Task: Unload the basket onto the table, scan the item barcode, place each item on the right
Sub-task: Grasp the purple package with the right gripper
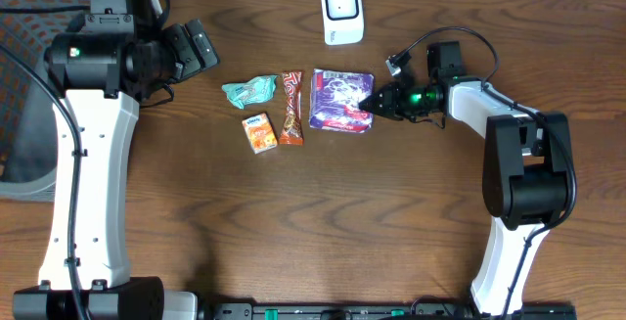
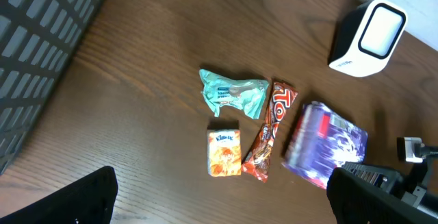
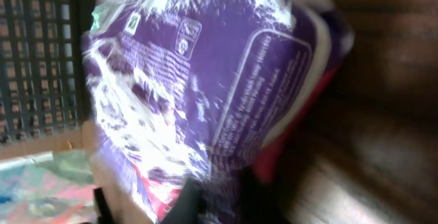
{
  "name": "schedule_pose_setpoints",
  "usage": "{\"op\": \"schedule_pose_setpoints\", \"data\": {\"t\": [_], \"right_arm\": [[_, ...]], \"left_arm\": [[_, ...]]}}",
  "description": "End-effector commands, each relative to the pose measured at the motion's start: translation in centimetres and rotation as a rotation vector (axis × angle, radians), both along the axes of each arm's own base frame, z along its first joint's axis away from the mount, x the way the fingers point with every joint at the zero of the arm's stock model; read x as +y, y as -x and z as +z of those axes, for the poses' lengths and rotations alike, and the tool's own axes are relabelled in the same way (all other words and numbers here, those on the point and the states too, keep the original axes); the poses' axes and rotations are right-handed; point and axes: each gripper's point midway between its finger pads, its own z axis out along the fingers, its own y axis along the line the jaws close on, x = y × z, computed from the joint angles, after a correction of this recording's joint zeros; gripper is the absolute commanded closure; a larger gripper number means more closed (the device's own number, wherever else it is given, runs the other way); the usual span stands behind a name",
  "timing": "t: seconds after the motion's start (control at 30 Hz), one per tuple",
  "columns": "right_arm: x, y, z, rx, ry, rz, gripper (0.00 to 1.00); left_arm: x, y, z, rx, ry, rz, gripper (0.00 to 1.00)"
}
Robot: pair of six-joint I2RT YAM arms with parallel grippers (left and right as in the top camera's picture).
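Observation:
My right gripper has a spot to reach on the table (image 1: 371, 96) below the scanner, farther from the candy bar. It will let go of the purple packet there.
A purple packet (image 1: 339, 99) is held tilted off the wooden table in my right gripper, in front of the white scanner (image 1: 342, 12). My right gripper (image 1: 373, 106) reaches in from the right and is shut on the packet's right edge. In the right wrist view the packet (image 3: 205, 94) fills the frame, with my gripper (image 3: 212, 203) pinching its crinkled lower edge. No barcode is readable on it. My left gripper (image 1: 191, 51) hovers open at the table's upper left, well away from the items. Its dark fingertips (image 2: 75, 200) frame bare wood, with the packet (image 2: 325, 144) and scanner (image 2: 369, 38) off to the right.
Left of the purple packet lie a red-brown candy bar (image 1: 291, 108), a teal wrapper (image 1: 249, 90) and a small orange box (image 1: 258, 132). A grey plastic basket (image 1: 20, 85) stands at the table's left side.

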Motion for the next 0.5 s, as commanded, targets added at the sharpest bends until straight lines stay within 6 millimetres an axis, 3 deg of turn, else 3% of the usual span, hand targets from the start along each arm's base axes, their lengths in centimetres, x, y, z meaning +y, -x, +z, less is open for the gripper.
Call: {"op": "schedule_pose_setpoints", "data": {"t": [0.0, 0.13, 0.23, 0.47], "right_arm": [[-0.4, -1.5, 1.7, -0.017, 0.025, -0.034, 0.99], [-2.2, -2.7, 4.8, -0.048, 0.178, -0.102, 0.99], [-4.6, -3.4, 8.3, -0.114, 0.386, -0.186, 0.99], [-13.3, -2.0, 17.3, -0.318, 1.099, -0.438, 0.99]], "left_arm": [[0.3, 0.0, -0.3, 0.008, -0.009, 0.003, 0.02], [0.3, 0.0, -0.3, 0.008, -0.008, 0.003, 0.02], [0.3, 0.0, -0.3, 0.008, -0.008, 0.003, 0.02], [0.3, 0.0, -0.3, 0.008, -0.008, 0.003, 0.02]]}}
